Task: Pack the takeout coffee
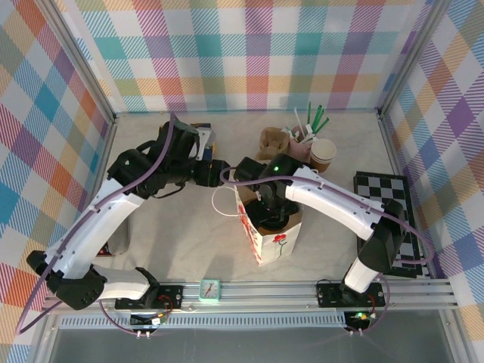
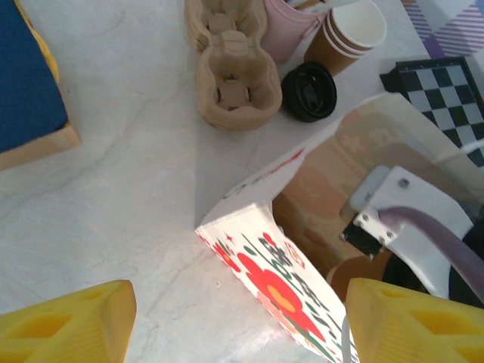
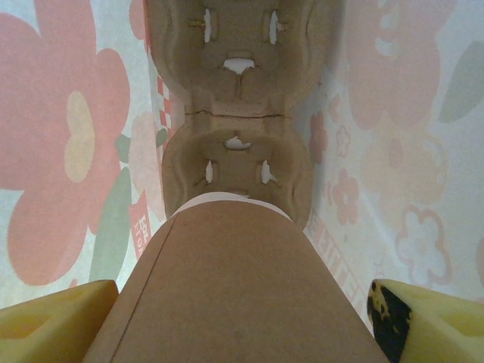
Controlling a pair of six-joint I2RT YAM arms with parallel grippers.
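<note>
My left gripper needs to pinch the rim's corner (image 2: 272, 206) to hold the white bag still, because the bag's rim stands loose around my right gripper and the cup.
The takeout coffee (image 3: 234, 287), a kraft-brown paper cup, fills the space between my right gripper's yellow fingers (image 3: 57, 321). My right gripper (image 1: 271, 215) is shut on it, reaching down into the white floral paper bag (image 1: 261, 240) at the table's middle. Under the cup, a moulded cup carrier (image 3: 238, 113) lies on the bag's floor. The cup's lid is hidden in the right wrist view. My left gripper (image 1: 221, 172) hovers by the bag's upper left corner. Its jaws (image 2: 240, 325) are open, and the bag's folded edge (image 2: 280, 280) lies between and below them, untouched.
At the back right stand a stack of unlidded brown cups (image 2: 352, 34), a loose black lid (image 2: 308, 91), a second cup carrier (image 2: 231, 76) and a pink holder (image 2: 291, 26). A checkered board (image 1: 386, 193) lies at the right. A blue-topped box (image 2: 26, 83) sits at the left.
</note>
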